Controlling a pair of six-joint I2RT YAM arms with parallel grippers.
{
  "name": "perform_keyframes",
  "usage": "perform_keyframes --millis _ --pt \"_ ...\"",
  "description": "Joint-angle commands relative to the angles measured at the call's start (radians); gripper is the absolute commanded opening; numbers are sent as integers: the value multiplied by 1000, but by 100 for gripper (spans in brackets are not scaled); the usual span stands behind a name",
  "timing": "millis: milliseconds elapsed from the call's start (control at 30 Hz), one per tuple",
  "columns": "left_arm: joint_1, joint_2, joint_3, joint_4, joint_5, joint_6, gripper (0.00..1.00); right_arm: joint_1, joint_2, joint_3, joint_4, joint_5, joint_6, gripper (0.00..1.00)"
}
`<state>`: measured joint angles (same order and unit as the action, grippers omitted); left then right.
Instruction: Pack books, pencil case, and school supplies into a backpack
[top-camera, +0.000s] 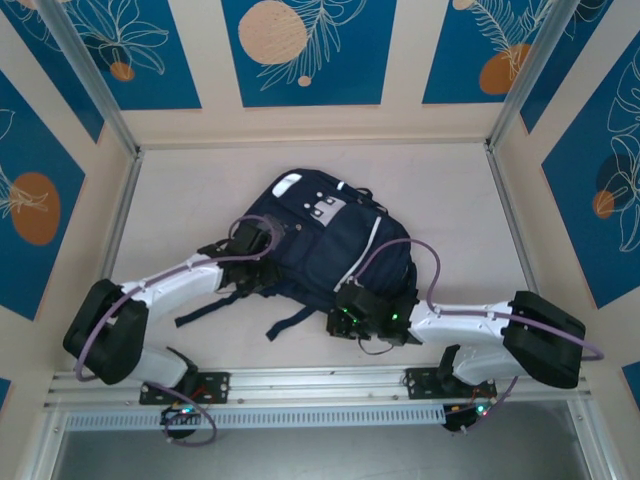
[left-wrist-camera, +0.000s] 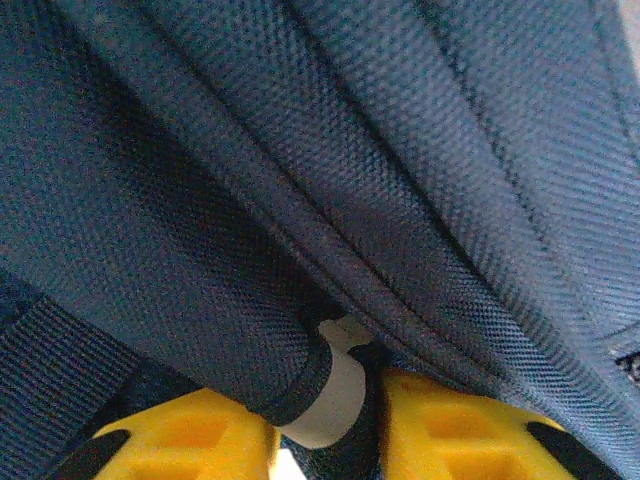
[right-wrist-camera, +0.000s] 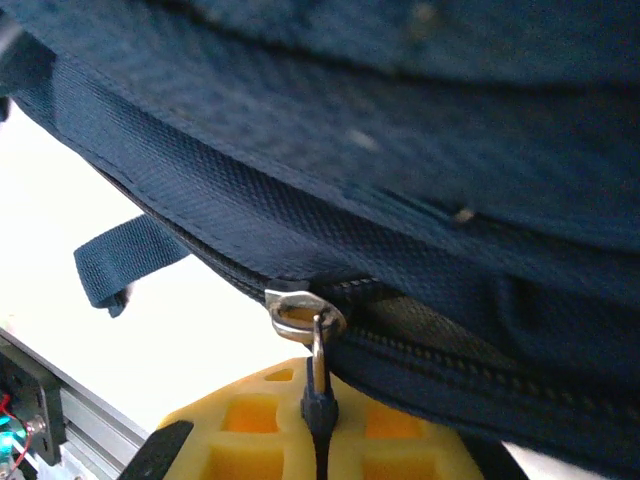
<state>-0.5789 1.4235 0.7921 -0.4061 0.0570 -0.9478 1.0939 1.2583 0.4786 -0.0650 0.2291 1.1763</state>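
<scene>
My left gripper holds a pale grey-trimmed fold away from the zipper slider, so it should take the zipper's edge (right-wrist-camera: 205, 253) and steady it for my right gripper.
The dark navy backpack (top-camera: 318, 235) lies flat in the middle of the table, white buckles up. At its left edge my left gripper (top-camera: 262, 262) is open around a fold of backpack fabric (left-wrist-camera: 250, 330) with a pale grey trim piece (left-wrist-camera: 340, 395); the yellow fingers (left-wrist-camera: 190, 440) stand apart on both sides. At the near edge my right gripper (top-camera: 365, 312) is shut on the dark zipper pull (right-wrist-camera: 318, 400), which hangs from the metal slider (right-wrist-camera: 300, 310) on the backpack's zipper. The zipper is slightly parted to the slider's right. Books and school supplies are out of view.
Dark straps (top-camera: 215, 305) trail from the backpack toward the near left, and one strap end (right-wrist-camera: 125, 260) lies on the pale table. An aluminium rail (top-camera: 320, 383) runs along the near edge, and patterned walls and metal posts (top-camera: 520, 80) close in the table.
</scene>
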Motion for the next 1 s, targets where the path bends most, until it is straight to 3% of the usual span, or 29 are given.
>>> perform_keyframes --millis 0,500,700,800,967 --pt "47 31 27 -15 -111 5 26 1 -43 6 -199 22 -34 0" --pt "123 78 73 -66 -163 8 23 -145 -323 -56 -481 -36 -173 0" --pt "127 162 204 -103 -176 18 26 -129 -262 7 -455 -113 -310 0" --pt "129 251 353 -136 -84 55 37 -79 -171 58 -354 -139 -353 0" --pt "129 200 410 -157 -94 58 68 -31 53 194 -152 -159 -359 0"
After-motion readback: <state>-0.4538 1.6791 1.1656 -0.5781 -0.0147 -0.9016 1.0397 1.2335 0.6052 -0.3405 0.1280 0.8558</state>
